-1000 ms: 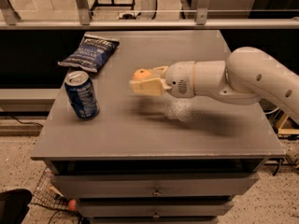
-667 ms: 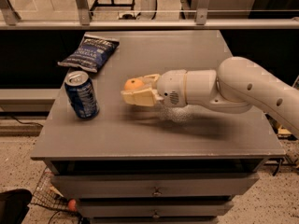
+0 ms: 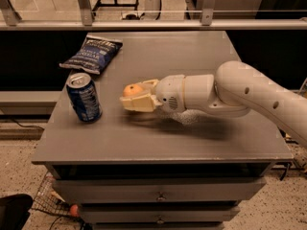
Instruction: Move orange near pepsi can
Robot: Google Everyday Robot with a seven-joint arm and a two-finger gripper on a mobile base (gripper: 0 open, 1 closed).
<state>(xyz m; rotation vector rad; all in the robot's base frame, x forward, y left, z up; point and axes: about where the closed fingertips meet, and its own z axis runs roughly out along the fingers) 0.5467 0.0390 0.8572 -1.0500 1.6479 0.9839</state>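
My gripper needs to set the orange, now held just above the table top, down on the grey table top close beside the pepsi can [image 3: 123, 105], toward my arm.
The orange [image 3: 132, 90] is a small round fruit held between the cream fingers of my gripper [image 3: 135, 96], just above the grey table top [image 3: 158, 138]. The gripper is shut on it and reaches in from the right on a white arm. The pepsi can [image 3: 84, 97] is dark blue with a silver top and stands upright near the table's left edge. The orange is a short gap to the right of the can, not touching it.
A flat dark blue chip bag [image 3: 93, 53] lies at the back left of the table. A metal rail [image 3: 153, 25] runs behind the table. Drawers [image 3: 158, 195] are below the top. A wire basket with a reddish ball [image 3: 73, 210] sits on the floor.
My gripper has carried the orange leftward and slightly lower, closer to the pepsi can. The can and the chip bag have not moved.
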